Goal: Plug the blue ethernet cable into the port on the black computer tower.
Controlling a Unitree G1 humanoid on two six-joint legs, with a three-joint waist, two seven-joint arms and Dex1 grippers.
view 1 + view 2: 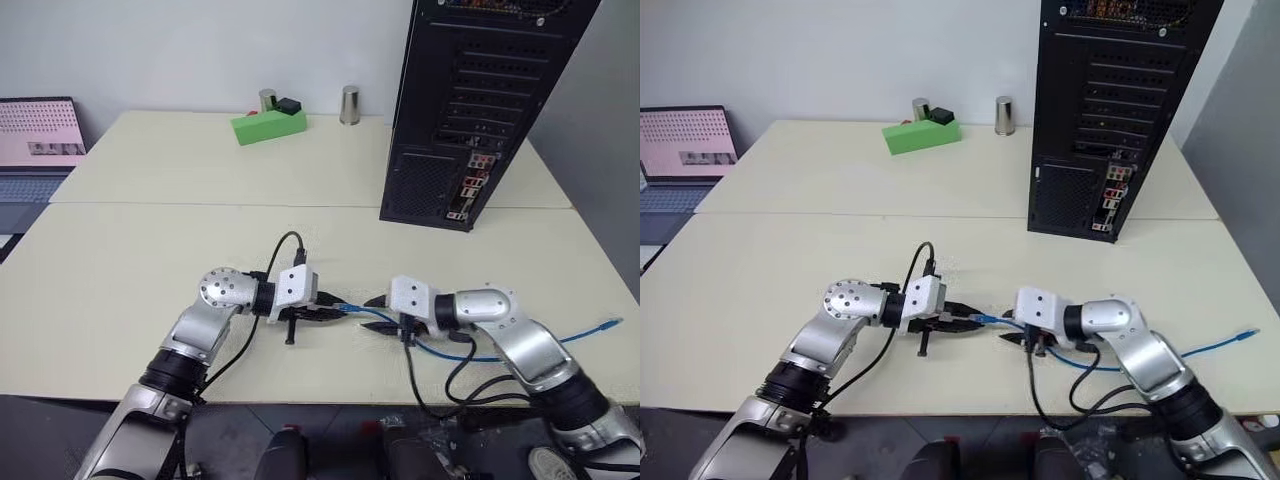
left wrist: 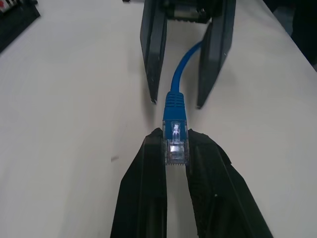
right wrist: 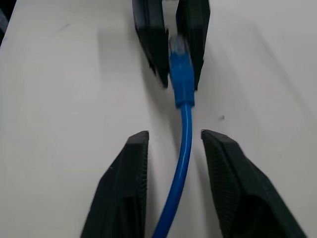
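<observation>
The clear plug's tip is inside my left gripper, so my right gripper should roll and grab the blue sleeve [image 2: 175,105] just behind the plug, then carry it to the tower.
The blue ethernet cable [image 1: 352,309] lies on the table near its front edge and trails right to its far plug [image 1: 610,325]. My left gripper [image 2: 176,140] is shut on the cable's clear near plug [image 2: 176,150], held just above the table. My right gripper [image 3: 174,135] faces it from close by, open, with the cable [image 3: 182,158] running loose between its fingers. The black computer tower [image 1: 470,100] stands at the back right, its rear face towards me. Its connector cluster [image 1: 478,180] sits low on that face; the port itself is too small to pick out.
A green box [image 1: 268,125] and two metal cylinders [image 1: 349,104] stand at the back of the table. A laptop [image 1: 38,140] is at the far left. A seam [image 1: 220,204] runs across the table.
</observation>
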